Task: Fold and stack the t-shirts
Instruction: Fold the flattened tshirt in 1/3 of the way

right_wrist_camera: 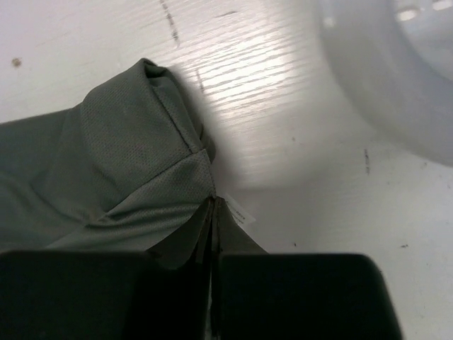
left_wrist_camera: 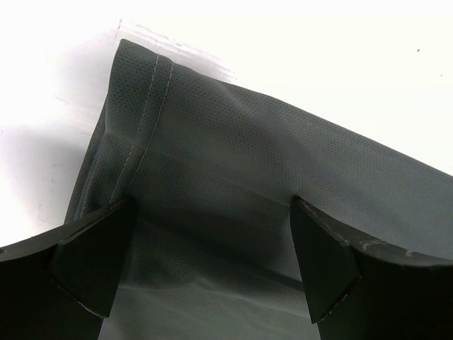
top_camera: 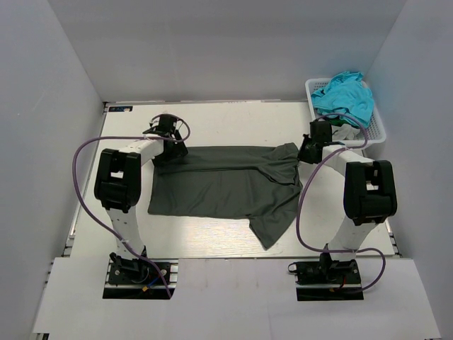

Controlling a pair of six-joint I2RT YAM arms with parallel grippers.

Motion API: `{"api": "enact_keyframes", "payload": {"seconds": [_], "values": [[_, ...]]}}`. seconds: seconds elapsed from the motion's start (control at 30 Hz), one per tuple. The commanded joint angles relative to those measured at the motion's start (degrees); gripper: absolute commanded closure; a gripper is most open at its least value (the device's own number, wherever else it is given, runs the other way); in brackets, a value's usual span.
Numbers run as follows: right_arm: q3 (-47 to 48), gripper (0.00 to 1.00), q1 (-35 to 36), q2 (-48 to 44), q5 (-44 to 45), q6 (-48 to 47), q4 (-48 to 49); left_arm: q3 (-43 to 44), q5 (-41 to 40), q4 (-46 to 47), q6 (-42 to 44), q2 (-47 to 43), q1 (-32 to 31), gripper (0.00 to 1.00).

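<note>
The near corner of the hem [top_camera: 151, 210] on the dark charcoal-grey t-shirt is next for my left gripper, which should move to it and close there.
The dark charcoal-grey t-shirt [top_camera: 226, 188] lies spread on the white table, with a flap hanging toward the near right. My left gripper [top_camera: 170, 145] is open over its far left corner. In the left wrist view the hemmed cloth [left_wrist_camera: 233, 142] lies between the spread fingers [left_wrist_camera: 322, 258]. My right gripper [top_camera: 309, 149] is shut on the shirt's far right corner. In the right wrist view the jaws [right_wrist_camera: 214, 212] pinch the cloth [right_wrist_camera: 127, 163] beside a small white label [right_wrist_camera: 239, 210]. A turquoise t-shirt [top_camera: 345, 95] lies in the basket, with a pale grey one [top_camera: 345, 132] under it.
The white lattice basket [top_camera: 375, 127] stands at the far right corner, close behind my right gripper, and shows blurred in the right wrist view [right_wrist_camera: 396, 71]. Grey walls enclose the table on three sides. Purple cables loop off both arms.
</note>
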Motion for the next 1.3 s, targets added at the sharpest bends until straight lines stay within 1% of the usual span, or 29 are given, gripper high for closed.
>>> {"api": "enact_keyframes", "payload": {"seconds": [0.0,0.03,0.07,0.1,0.17,0.2,0.27,0.3,0.4,0.43,0.47,0.5,0.57,0.6,0.73,0.83,0.93,1.1,1.17,1.27], "values": [[2.2,0.96,0.0,-1.2,-5.3,-3.3,3.0,-1.5,1.3,-2.6,-0.6,-1.6,0.6,0.0],[2.0,0.91,0.3,-2.7,-7.6,-3.3,5.2,-1.5,1.3,-2.6,-0.6,-1.6,0.6,0.0],[2.1,0.8,0.2,-4.1,-9.0,-3.3,5.5,-0.7,1.3,-2.6,-0.6,-1.6,0.6,0.0],[2.3,0.75,0.0,-4.9,-9.9,-4.1,5.7,0.0,1.3,-2.6,-0.6,-1.6,0.6,0.0],[3.1,0.71,0.1,-7.2,-10.8,-4.8,5.8,0.0,1.3,-3.2,-0.6,-2.4,0.6,0.0],[3.2,0.59,0.1,-7.7,-12.4,-5.2,5.4,0.0,1.8,-2.6,-0.6,-3.1,0.6,0.0],[4.4,0.5,0.4,-8.6,-13.5,-6.1,4.4,0.0,1.8,-2.0,-0.6,-3.9,0.6,0.0],[4.5,0.39,0.4,-8.7,-14.3,-6.0,4.1,0.0,1.8,-2.0,-0.6,-3.9,0.6,0.0],[5.0,0.27,1.0,-8.6,-16.8,-5.7,4.9,2.6,1.3,-2.5,-0.6,-4.4,0.6,0.0],[5.3,0.2,1.3,-8.1,-18.7,-5.5,5.0,3.7,1.3,-2.6,-0.6,-4.4,0.6,0.0],[6.5,0.18,1.8,-7.2,-18.9,-5.3,4.9,3.7,1.3,-2.6,-0.6,-4.4,0.6,0.0],[6.8,0.1,2.1,-6.1,-19.3,-5.3,4.9,4.4,1.3,-2.6,-0.6,-3.9,0.6,0.0],[8.8,0.1,2.8,-5.0,-20.8,-5.1,4.5,5.7,1.3,-2.6,-0.6,-3.9,0.6,0.0],[9.6,0.1,3.3,-2.7,-21.0,-5.3,4.4,7.1,1.3,-2.6,-0.6,-3.2,0.6,0.0],[13.5,0.1,4.0,2.1,-22.3,-4.8,2.8,10.0,1.3,-2.6,-0.1,-1.9,0.6,0.0],[14.0,0.1,4.2,5.2,-22.8,-3.4,3.9,10.0,2.8,-1.2,-0.1,-0.5,0.6,0.0],[15.3,0.1,3.9,8.4,-22.7,-2.3,3.3,10.0,3.4,-0.6,-0.1,2.8,0.6,0.0],[16.2,0.1,3.4,11.8,-20.7,-1.9,2.8,10.0,2.8,-2.1,0.5,5.9,0.6,0.0],[16.0,0.1,3.2,12.8,-18.2,-0.7,2.2,10.0,0.6,-3.4,0.5,7.4,0.6,0.0],[15.4,0.1,1.5,14.7,-16.2,2.1,0.7,7.9,-1.2,-4.1,0.5,7.4,1.1,0.0]]}}
